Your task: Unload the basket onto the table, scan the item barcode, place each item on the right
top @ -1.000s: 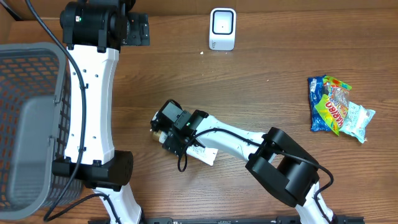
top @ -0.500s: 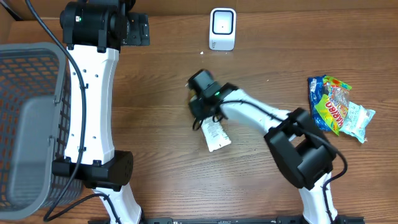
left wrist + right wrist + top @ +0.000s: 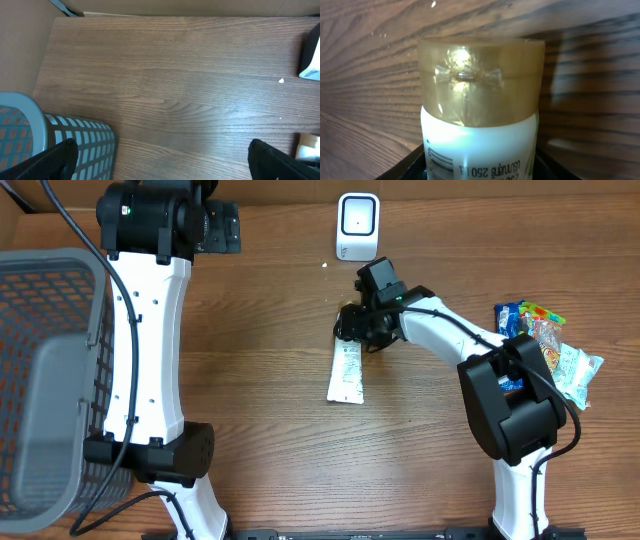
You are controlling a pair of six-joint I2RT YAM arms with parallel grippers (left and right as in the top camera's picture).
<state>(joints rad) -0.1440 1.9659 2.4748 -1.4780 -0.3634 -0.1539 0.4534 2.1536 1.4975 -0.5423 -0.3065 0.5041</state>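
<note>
The robot's right gripper has its fingers beside the barcode near the gold cap, so it should open and grip the tube farther down its white body (image 3: pixel 346 372).
The item is a white tube (image 3: pixel 345 372) with a gold cap (image 3: pixel 480 80). My right gripper (image 3: pixel 358 323) is shut on it, a dark jaw on each side of the white body (image 3: pixel 480 145). It hangs over the middle of the table, a little below the white barcode scanner (image 3: pixel 358 226). A barcode (image 3: pixel 440 167) shows on the tube's left side in the right wrist view. My left gripper (image 3: pixel 162 160) is open and holds nothing, high at the back left above the wood.
A grey mesh basket (image 3: pixel 50 380) fills the left edge, its rim (image 3: pixel 30 107) under the left wrist. Several colourful snack packets (image 3: pixel 545 350) lie at the right. The left arm (image 3: pixel 150 340) stands along the basket's right side.
My right gripper has carried the tube from the table's centre-left up and to the right, closer to the scanner. The tube now runs straighter from back to front. The left arm has not moved.
</note>
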